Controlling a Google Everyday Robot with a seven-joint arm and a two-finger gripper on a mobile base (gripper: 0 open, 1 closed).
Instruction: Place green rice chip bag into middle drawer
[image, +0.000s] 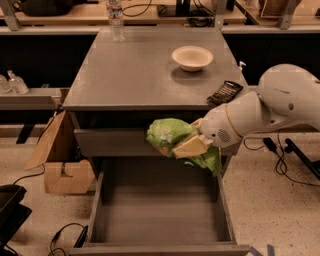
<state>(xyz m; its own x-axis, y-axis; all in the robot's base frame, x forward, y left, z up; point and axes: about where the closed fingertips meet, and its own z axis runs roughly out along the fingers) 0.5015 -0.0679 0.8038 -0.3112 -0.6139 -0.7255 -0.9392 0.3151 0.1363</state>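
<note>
The green rice chip bag, now held high above the middle of the open drawer, will be let go by my gripper near the centre of the open middle drawer's bare bottom (170, 199).
The green rice chip bag (172, 136) is lime green with a paler round patch. My gripper (191, 145) is shut on it and holds it in the air in front of the cabinet, high above the centre of the open middle drawer (160, 215). The drawer is pulled out wide, a grey box with a bare flat floor. My white arm (270, 112) reaches in from the right.
On the grey cabinet top (135, 70) stand a white bowl (192, 57), a small black packet (225, 92) at the right edge and a water bottle (115, 20) at the back. A cardboard box (57, 160) sits on the floor at the left. Cables lie at the right.
</note>
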